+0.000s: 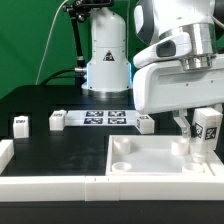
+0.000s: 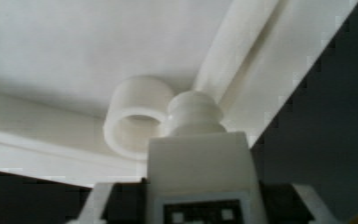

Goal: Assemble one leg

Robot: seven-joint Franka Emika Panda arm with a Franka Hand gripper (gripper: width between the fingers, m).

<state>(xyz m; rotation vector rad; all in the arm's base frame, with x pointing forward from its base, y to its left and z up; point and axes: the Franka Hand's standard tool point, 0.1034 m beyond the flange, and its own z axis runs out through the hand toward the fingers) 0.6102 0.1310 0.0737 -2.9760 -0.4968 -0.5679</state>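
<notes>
The robot's gripper should release the leg, standing upright, in the front corner socket (image 1: 194,166) (image 2: 137,122) nearest the inner corner of the white bracket.
My gripper (image 1: 203,138) is shut on a leg (image 1: 207,129), a small white block with a marker tag, held upright over the front right corner of the large white tray-like piece (image 1: 150,160), as the exterior view shows it. In the wrist view the leg (image 2: 197,160) points its rounded tip just to the right of a round corner socket (image 2: 140,112) of that piece, not yet lined up over it. My fingers (image 2: 108,200) press on both sides of the leg. Three other legs lie on the black table: one at the exterior view's left (image 1: 21,123), one left of the marker board (image 1: 57,120), one right of it (image 1: 146,123).
The marker board (image 1: 103,119) lies flat behind the tray-like piece. A white bracket (image 1: 5,152) encloses the front right corner of the tray-like piece, and another white part sits at the exterior view's left edge. The bracket's white rail (image 1: 50,186) runs along the front. The robot base (image 1: 107,60) stands at the back.
</notes>
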